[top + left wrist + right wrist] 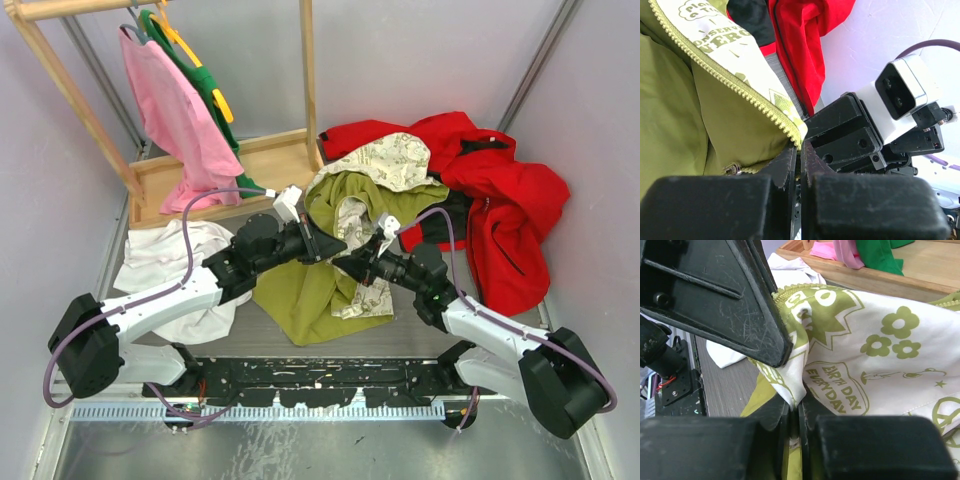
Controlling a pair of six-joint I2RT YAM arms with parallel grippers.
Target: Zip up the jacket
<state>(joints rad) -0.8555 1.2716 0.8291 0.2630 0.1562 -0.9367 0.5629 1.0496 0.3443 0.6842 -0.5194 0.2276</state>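
Observation:
I need to open my left gripper, which pinches the zipper teeth away from the metal slider, and take the slider end (733, 169) with it while my right gripper keeps holding the cloth beside it.
The jacket (322, 292), olive-green outside and cream with olive prints inside, lies crumpled in the middle of the table. My left gripper (322, 246) is shut on its zipper edge; in the left wrist view (801, 148) the yellow-green zipper teeth (742, 86) run down into the closed jaws, and a metal slider (731, 170) lies to the left. My right gripper (350, 266) sits tip to tip with the left. In the right wrist view (795, 409) it is shut on a fold of the cream printed lining (865, 365).
A bright red jacket (505, 215) lies at the back right, touching the olive one. A white garment (165, 262) lies under the left arm. A wooden rack (250, 165) with pink (180, 120) and green clothes stands at the back left.

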